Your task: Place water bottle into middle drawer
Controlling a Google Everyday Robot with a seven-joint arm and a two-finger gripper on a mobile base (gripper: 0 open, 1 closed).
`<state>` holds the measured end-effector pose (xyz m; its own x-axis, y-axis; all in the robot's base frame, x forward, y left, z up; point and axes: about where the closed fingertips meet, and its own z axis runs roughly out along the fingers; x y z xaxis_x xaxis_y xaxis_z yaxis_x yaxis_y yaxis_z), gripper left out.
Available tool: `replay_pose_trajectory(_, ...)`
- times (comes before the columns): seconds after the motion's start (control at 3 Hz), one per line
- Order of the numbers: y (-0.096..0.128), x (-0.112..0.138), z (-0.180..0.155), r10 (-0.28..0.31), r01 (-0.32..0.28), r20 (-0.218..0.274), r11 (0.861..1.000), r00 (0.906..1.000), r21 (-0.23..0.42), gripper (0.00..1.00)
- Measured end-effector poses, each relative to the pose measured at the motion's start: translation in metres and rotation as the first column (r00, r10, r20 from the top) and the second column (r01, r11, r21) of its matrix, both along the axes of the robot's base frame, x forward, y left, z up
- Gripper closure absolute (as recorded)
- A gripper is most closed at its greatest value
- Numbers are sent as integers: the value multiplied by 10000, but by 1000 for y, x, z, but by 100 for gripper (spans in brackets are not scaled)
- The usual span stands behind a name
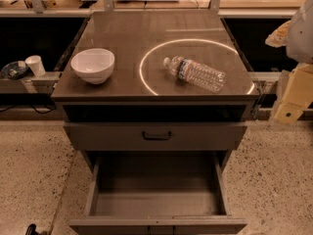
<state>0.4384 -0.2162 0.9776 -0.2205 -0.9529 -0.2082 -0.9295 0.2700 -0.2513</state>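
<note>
I should next move my gripper over to the water bottle's label (183,70), close to the bottle's neck, and take hold of the bottle there.
The water bottle (195,74) lies on its side on the cabinet top, right of centre, with its white cap pointing back-left and its red-and-blue label near the neck. It lies inside a bright ring of reflected light. The middle drawer (156,202) is pulled out wide at the bottom of the view, and its bare floor holds nothing. My gripper (289,106) hangs off the cabinet's right side, at about the height of the top's front edge. It is well apart from the bottle and holds nothing that I can see.
A white bowl (93,65) stands upright at the front left of the cabinet top (127,38). A shut drawer front with a black curved handle (156,135) sits above the open drawer. A white paper cup (35,65) stands on a ledge at the left. Speckled floor surrounds the cabinet.
</note>
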Motion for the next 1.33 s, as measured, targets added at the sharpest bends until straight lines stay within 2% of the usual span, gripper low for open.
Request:
replay_pose_trajectory(0.33, 0, 0, 0, -1, 1, 12, 10000, 10000, -1, 0)
replay_pose_trajectory(0.67, 13, 22, -14, 16, -27, -216, 9986, 9998, -529, 0)
replay_pose_trajectory(1.0, 40, 73, -45, 59, -161, -754, 9905, 9971, -1364, 0)
replay_pose_trajectory(1.33, 68, 130, -78, -77, -77, -1126, 9907, 9936, -1359, 0)
